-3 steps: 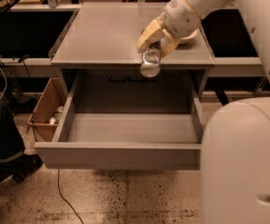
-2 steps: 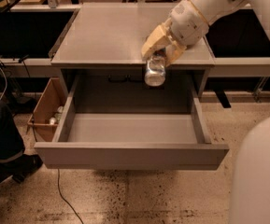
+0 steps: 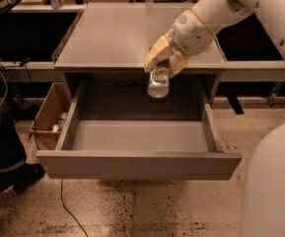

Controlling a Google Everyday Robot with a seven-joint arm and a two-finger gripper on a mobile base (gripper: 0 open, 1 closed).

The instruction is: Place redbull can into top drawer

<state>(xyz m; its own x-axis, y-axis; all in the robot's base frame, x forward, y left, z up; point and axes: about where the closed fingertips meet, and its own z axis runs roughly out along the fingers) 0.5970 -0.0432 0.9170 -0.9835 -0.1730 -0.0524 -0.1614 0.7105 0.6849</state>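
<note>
Next, I set the redbull can on the drawer's bottom just behind the middle of the front panel (image 3: 123, 145).
The redbull can (image 3: 158, 82) is a slim silver can, hanging upright in my gripper (image 3: 162, 63), which is shut on its top. The can hangs just in front of the grey cabinet's top edge, above the back of the open top drawer (image 3: 138, 163). The drawer is pulled far out, wide and shallow, with a plain flat front panel; its inside shows bare grey metal. My white forearm reaches in from the upper right.
The grey cabinet top (image 3: 127, 33) lies behind the gripper. A brown cardboard box (image 3: 48, 115) with small items stands on the floor left of the drawer. A person's leg and shoe (image 3: 6, 157) are at far left. My white upper arm (image 3: 272, 191) fills the lower right.
My gripper with the can has moved forward and a little down, from over the cabinet's front edge to above the open drawer's back.
</note>
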